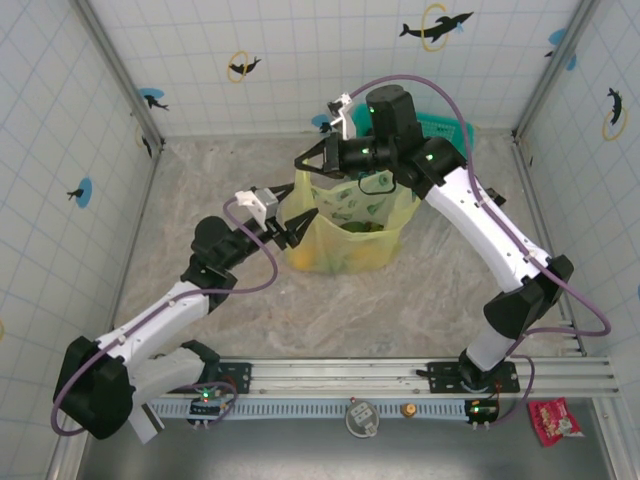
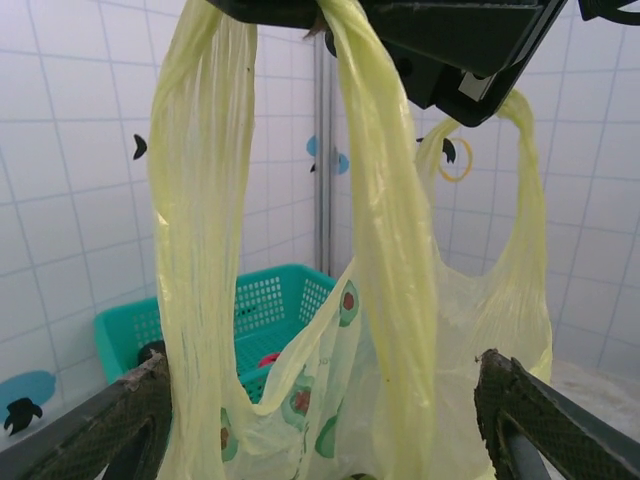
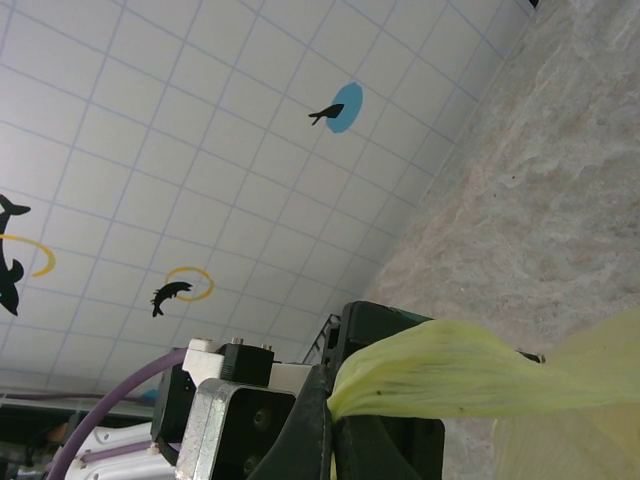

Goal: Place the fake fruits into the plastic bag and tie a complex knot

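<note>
The bag handle's two pieces hang apart, one at the edge of my left gripper's finger, so next my left gripper moves in and pinches both pieces together (image 2: 395, 385).
The plastic bag (image 1: 350, 235) stands in the middle of the table, yellow-green and translucent, with avocado prints. My right gripper (image 1: 302, 165) is shut on one of its handles (image 3: 450, 370) and holds that handle up above the bag's left side. In the left wrist view the handle (image 2: 385, 200) hangs in two stretched strands from the right gripper's black jaws above. My left gripper (image 2: 322, 385) is open, its fingers (image 2: 120, 415) standing on either side of the strands without touching them. Some fake fruits (image 1: 357, 228) show dimly inside the bag.
A teal mesh basket (image 1: 442, 127) sits at the back right by the wall, with something red inside it (image 2: 268, 357). A metal rail (image 1: 400, 375) runs along the near edge. Tiled walls close in the table on three sides.
</note>
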Available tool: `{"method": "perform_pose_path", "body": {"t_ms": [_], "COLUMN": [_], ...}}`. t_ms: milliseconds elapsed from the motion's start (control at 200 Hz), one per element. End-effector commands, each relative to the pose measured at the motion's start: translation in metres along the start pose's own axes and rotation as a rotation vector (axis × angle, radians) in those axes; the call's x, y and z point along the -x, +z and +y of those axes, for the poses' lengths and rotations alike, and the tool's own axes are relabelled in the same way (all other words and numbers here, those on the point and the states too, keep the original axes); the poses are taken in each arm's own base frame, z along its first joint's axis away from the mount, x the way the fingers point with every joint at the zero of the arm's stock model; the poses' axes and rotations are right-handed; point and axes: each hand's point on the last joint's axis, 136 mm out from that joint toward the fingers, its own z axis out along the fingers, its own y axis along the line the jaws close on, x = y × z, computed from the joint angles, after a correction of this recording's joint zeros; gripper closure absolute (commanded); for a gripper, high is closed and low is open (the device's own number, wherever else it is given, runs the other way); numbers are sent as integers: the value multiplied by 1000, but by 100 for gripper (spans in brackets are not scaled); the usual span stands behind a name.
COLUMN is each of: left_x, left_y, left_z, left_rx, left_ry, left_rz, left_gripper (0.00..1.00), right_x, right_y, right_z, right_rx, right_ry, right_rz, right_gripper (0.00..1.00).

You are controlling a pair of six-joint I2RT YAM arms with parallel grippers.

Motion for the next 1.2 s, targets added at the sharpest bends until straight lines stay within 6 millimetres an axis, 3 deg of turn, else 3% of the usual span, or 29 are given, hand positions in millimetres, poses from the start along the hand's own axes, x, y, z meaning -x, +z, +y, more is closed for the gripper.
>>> {"method": "perform_pose_path", "body": {"t_ms": [0,170,355,435,520,601,711,806,896,1006,1191], "left_x": [6,6,6,6,3,-3,-6,-9,-10,-10,-12], "left_y": [6,23,22,22,23,24,25,24,23,24,25], "left_z": [3,4,7,4,-7,-10,-9,-5,-2,-3,-3], "left_rx": [-2,-50,-24,-46,-110,-136,-132,-106,-86,-92,-98], "left_ry": [25,23,76,85,88,70,74,75,76,74,80], "left_rz": [-23,-29,-70,-78,-72,-56,-47,-40,-39,-34,-19], "left_gripper": [19,21,32,44,67,82,100,100,100,100,100], "right_x": [3,-2,-11,-14,-17,-19,-16,-10,-7,-9,-18], "right_y": [0,1,1,2,2,1,-4,-15,-24,-27,-20], "right_z": [17,23,19,14,10,5,1,-4,-3,-2,-2], "right_rx": [64,83,73,59,40,17,-27,-102,-128,-154,-161], "right_ry": [-16,-18,-14,-10,-16,-24,-55,-103,-127,-133,-139], "right_rz": [-13,7,41,52,57,61,35,-33,-89,-118,-104], "right_gripper": [100,100,100,100,99,98,84,71,67,70,82]}}
